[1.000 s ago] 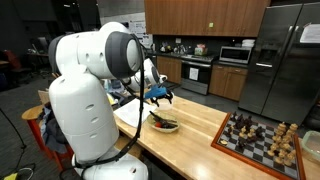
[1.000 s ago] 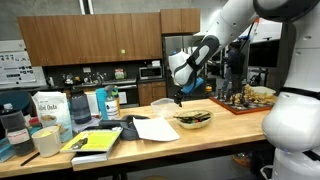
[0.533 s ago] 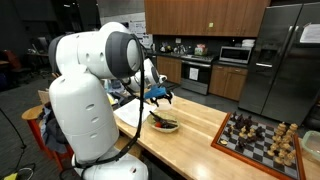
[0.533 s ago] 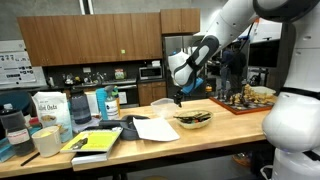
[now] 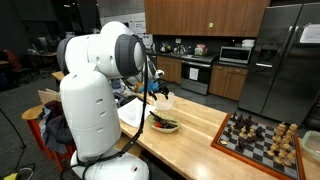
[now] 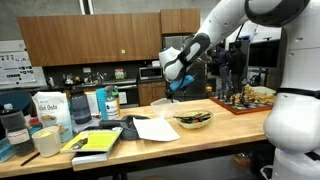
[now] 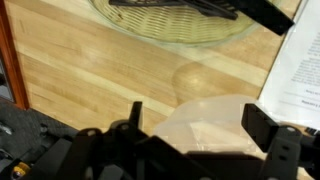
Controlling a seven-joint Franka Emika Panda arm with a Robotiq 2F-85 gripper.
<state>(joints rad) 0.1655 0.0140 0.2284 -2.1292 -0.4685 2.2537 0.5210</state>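
Note:
The translucent thing's edge (image 5: 172,100) (image 7: 172,117) on the side toward the chess board is the next place that I should move my gripper to and close it on.
My gripper (image 7: 200,118) hangs open over the wooden counter (image 7: 80,70), with its two dark fingers standing wide apart. A pale, translucent thing (image 7: 205,125) shows in the gap between them; whether it touches the fingers I cannot tell. Just beyond lies a shallow woven basket (image 7: 170,25) with dark utensils in it, and a white sheet of paper (image 7: 300,70) lies beside it. In both exterior views the gripper (image 5: 158,92) (image 6: 172,90) hovers above the counter near the basket (image 5: 165,125) (image 6: 193,120).
A chess board (image 5: 262,140) (image 6: 245,100) with pieces stands at one end of the counter. At the other end are books (image 6: 95,143), a mug (image 6: 45,140), a bag of oats and bottles. Kitchen cabinets and a fridge (image 5: 285,60) stand behind.
The arm has swung and lifted the gripper a little up and away from the basket. The jaws have stayed open.

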